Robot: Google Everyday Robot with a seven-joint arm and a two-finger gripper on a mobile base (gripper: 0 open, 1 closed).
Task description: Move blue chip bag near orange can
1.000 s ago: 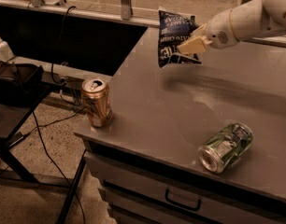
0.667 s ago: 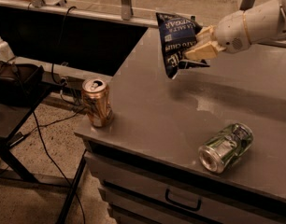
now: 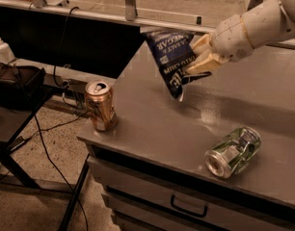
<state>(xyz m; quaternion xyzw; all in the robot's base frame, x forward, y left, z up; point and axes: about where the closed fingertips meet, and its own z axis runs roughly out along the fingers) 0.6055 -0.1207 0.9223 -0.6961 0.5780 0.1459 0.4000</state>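
Observation:
Next, I set the blue chip bag on the grey cabinet top just beside the orange can (image 3: 157, 114) with my gripper.
My gripper (image 3: 201, 57) comes in from the upper right and is shut on the blue chip bag (image 3: 170, 59), a dark navy snack bag with white lettering. The bag hangs tilted in the air above the grey cabinet top (image 3: 152, 124), its lower corner pointing down. The orange can (image 3: 100, 105) stands upright at the front left corner of the cabinet top, to the lower left of the bag and apart from it.
A crushed green-and-silver can (image 3: 233, 151) lies on its side near the front edge at the right. Drawers with a handle (image 3: 188, 207) are below. A dark side table (image 3: 15, 88) with cables and a white bottle (image 3: 2, 49) stands at the left.
My gripper has carried the bag nearer the front of the cabinet top, toward the orange can. The bag has tilted further. Both cans have not moved.

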